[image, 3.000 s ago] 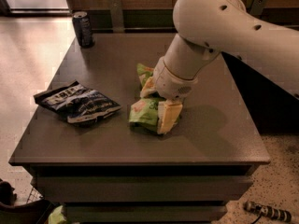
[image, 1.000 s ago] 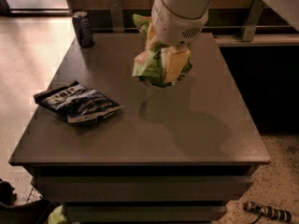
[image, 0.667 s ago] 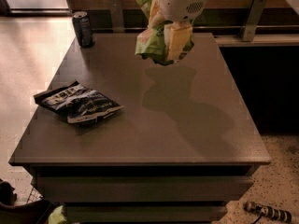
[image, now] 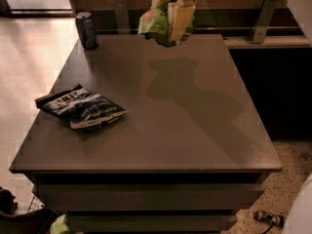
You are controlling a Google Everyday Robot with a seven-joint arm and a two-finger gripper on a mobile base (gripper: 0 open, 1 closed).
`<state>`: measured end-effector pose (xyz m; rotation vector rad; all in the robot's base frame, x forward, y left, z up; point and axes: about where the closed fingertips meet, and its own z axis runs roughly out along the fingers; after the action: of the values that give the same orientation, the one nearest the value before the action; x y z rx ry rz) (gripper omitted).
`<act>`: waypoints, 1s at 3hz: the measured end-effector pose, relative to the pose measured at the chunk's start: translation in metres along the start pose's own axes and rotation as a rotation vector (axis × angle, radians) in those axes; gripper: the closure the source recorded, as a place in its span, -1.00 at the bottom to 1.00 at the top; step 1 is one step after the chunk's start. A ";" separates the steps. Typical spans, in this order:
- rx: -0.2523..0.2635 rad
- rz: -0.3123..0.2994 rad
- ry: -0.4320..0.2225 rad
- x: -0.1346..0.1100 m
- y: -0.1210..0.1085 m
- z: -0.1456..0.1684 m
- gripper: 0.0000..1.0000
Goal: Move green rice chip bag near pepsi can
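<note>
The green rice chip bag will be released on the table's far edge (image: 118, 44), by the pepsi can.
The green rice chip bag (image: 155, 21) hangs crinkled in the air near the top of the view, above the far middle of the table. My gripper (image: 176, 19) is shut on it, with a pale yellow finger (image: 179, 17) pressed across its right side. The arm goes out of the frame at the top. The pepsi can (image: 87, 30) stands upright at the far left corner of the table, well to the left of the bag and apart from it.
A black-and-white chip bag (image: 80, 107) lies flat on the left side of the dark table (image: 195, 130). The bag's shadow falls on the table's middle. A ledge with metal brackets (image: 263, 18) runs behind the table. Speckled floor lies at the right.
My gripper has lifted the green bag off the table and carried it up and toward the far edge. The can and the black-and-white bag have not moved.
</note>
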<state>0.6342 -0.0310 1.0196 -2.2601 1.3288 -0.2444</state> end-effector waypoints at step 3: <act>0.122 0.061 -0.038 0.030 -0.057 0.075 1.00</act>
<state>0.7232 -0.0094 0.9815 -2.1094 1.3248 -0.2535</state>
